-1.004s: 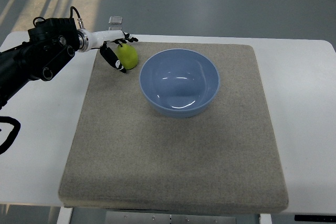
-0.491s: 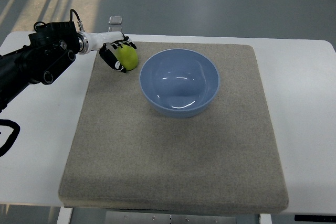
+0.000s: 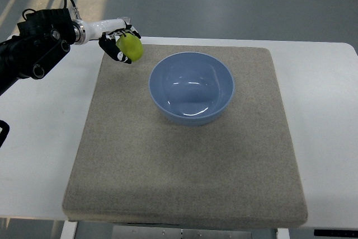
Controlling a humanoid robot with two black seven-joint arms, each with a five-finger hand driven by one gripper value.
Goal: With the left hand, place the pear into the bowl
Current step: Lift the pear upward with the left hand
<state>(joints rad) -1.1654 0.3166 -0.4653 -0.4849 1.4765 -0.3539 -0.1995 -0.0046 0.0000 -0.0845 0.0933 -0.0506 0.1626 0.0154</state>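
Observation:
The robot's left gripper needs to release the pear inside the light blue bowl point(image 3: 191, 102), close to the bowl's near side.
A yellow-green pear point(image 3: 131, 47) is held in my left hand point(image 3: 121, 45), whose black fingers are curled around it. The hand hangs over the mat's far left corner, lifted off the surface, a little to the left of the bowl. The light blue bowl point(image 3: 191, 88) sits on the tan mat point(image 3: 184, 160) and holds nothing. My left arm point(image 3: 39, 46), black with a white wrist, comes in from the upper left. The right arm does not show.
The mat covers most of a white table point(image 3: 39, 138). A small clear block point(image 3: 123, 22) lies at the table's far edge behind the hand. A black cable loops at the left edge point(image 3: 3, 132).
My left hand closed on the pear and lifted it up and slightly left, away from the mat. The bowl has not moved.

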